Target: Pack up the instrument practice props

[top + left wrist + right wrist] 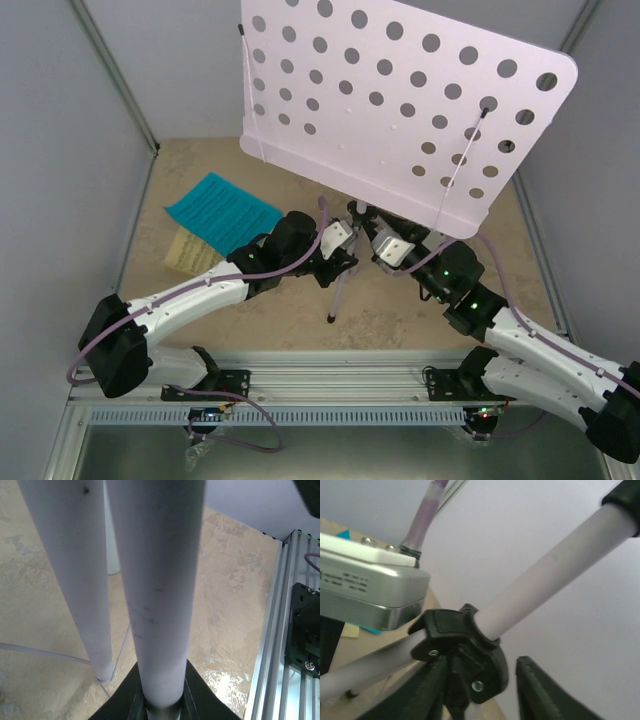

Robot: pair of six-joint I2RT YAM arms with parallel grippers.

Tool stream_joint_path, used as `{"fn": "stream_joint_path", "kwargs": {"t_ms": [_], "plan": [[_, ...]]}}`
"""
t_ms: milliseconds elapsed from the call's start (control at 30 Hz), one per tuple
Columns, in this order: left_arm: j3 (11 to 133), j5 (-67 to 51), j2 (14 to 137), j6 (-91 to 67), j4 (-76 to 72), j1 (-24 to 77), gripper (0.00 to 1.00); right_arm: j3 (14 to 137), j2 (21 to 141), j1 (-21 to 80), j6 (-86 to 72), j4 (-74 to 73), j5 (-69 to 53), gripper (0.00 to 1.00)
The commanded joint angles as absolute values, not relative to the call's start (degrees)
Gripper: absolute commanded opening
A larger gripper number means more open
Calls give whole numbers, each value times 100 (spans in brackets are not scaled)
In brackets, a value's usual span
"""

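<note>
The robot's right gripper is rolled far over at the middle part of the white tripod, so it should open wider, roll back and pinch the middle part's knob [458, 680] to turn it more.
The white perforated music stand [400, 110] rises over mid-table on its thin tripod [335, 290]. A cyan music sheet [222, 212] lies flat at the left, partly over a yellow one [190, 252]. My left gripper [340, 262] is shut on a white tube [160, 580] of the stand, which sits tight between its black fingers [200, 700]; a second tube [75, 555] runs beside it. My right gripper [480, 692] stands open round the black tripod hub [465, 645], with a gap at its right finger [540, 690].
An aluminium rail [340, 385] with black arm mounts [215, 380] runs along the near edge. Grey enclosure walls [60, 150] close in left, right and back. The stand's plate is beyond both arms. The left gripper's silver body [365, 590] is close beside the right one.
</note>
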State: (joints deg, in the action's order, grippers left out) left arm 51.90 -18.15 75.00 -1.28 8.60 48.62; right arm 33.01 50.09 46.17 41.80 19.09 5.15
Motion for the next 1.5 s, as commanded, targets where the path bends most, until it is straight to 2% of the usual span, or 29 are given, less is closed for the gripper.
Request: {"fn": "stream_joint_path", "kwargs": {"t_ms": [0, 100, 267, 400, 467, 600, 733, 833, 933, 1067, 1267, 1467], "plan": [[5291, -2097, 7426, 102, 1104, 4948, 0, 2964, 4411, 4418, 3557, 2675, 593, 52], [5289, -2079, 7418, 100, 1099, 4948, 0, 2557, 4056, 4399, 2900, 3035, 145, 65], [5282, -2057, 7403, 105, 1108, 4948, 0, 1974, 3709, 4306, 1851, 3250, 198, 72], [5281, -2048, 7413, 93, 1099, 4948, 0, 1486, 3095, 4167, 358, 3653, 215, 89], [5284, -2046, 7429, 87, 1099, 4948, 0, 1305, 2838, 4100, -571, 3729, 338, 93], [5291, -2028, 7440, 90, 1115, 4948, 0, 1446, 2846, 3793, -2145, 3195, 193, 92], [5283, -2000, 7435, 98, 1129, 4948, 0, 1667, 3197, 3398, -4580, 2985, -359, 92], [5300, -2019, 7436, 105, 1131, 4948, 0, 1484, 3576, 3340, -6608, 3781, -987, 90], [5305, -2039, 7440, 103, 1151, 4947, 0, 1482, 3991, 3340, -7919, 4331, -1410, 85], [5295, -2022, 7418, 105, 1134, 4948, 0, 1925, 4354, 3393, -8650, 3992, -1830, 82], [5309, -2022, 7440, 114, 1151, 4948, 0, 2135, 4495, 3529, -9151, 3813, -1733, 81], [5303, -2043, 7418, 114, 1142, 4944, 0, 2361, 4651, 3553, -9224, 3682, -1685, 71]]}}
